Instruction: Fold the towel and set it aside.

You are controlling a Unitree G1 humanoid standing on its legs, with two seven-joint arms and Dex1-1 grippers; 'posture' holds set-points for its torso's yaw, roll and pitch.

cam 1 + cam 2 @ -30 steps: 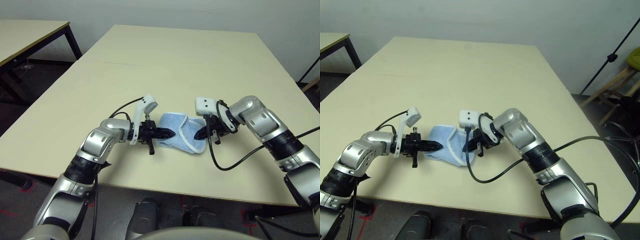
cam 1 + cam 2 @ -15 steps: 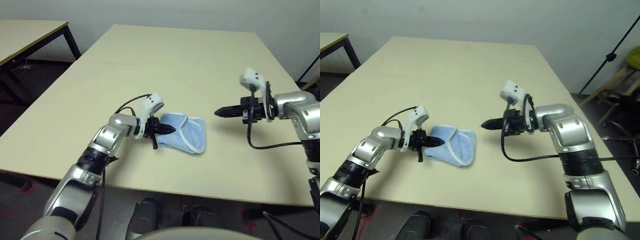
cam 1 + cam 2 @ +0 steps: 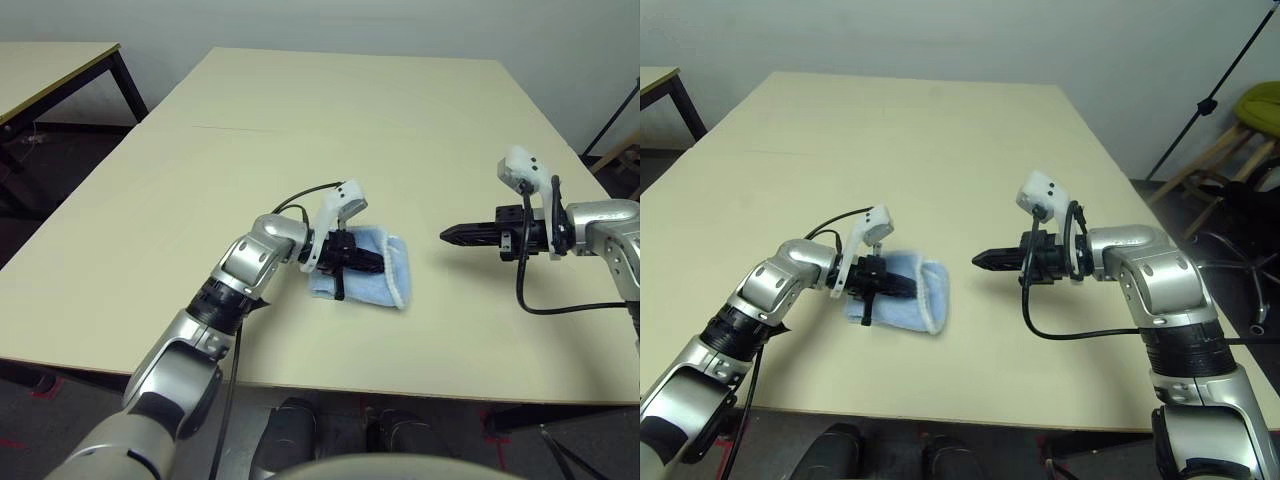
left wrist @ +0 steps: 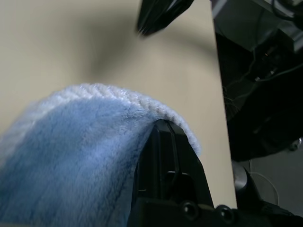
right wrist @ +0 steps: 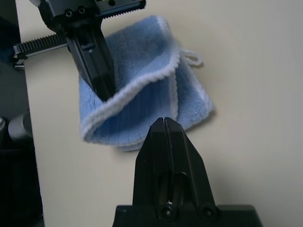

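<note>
My left gripper needs to put the towel's upper layer down over the towel's lower layer [image 3: 364,270] near the table's front edge.
The light-blue towel [image 3: 388,283] lies bunched near the table's front edge, with its white edging [image 5: 142,85] and a small loop [image 5: 191,57] showing. My left gripper [image 3: 372,268] is shut on the towel's upper layer and holds it raised and doubled over toward the right. In the left wrist view the cloth [image 4: 71,142] drapes against my closed fingers [image 4: 165,156]. My right gripper [image 3: 445,235] hovers shut and empty a short way right of the towel, pointing at it; its tip [image 5: 164,122] is apart from the cloth.
The cream table [image 3: 350,120] stretches wide behind the towel and on both sides. A second table [image 3: 50,70] stands off to the far left. Beyond the table's right edge are a black stand [image 3: 1225,80] and a stool [image 3: 1255,110].
My right gripper has left the towel and drawn back to the right. My left gripper has moved right, carrying the towel's left edge over the rest.
</note>
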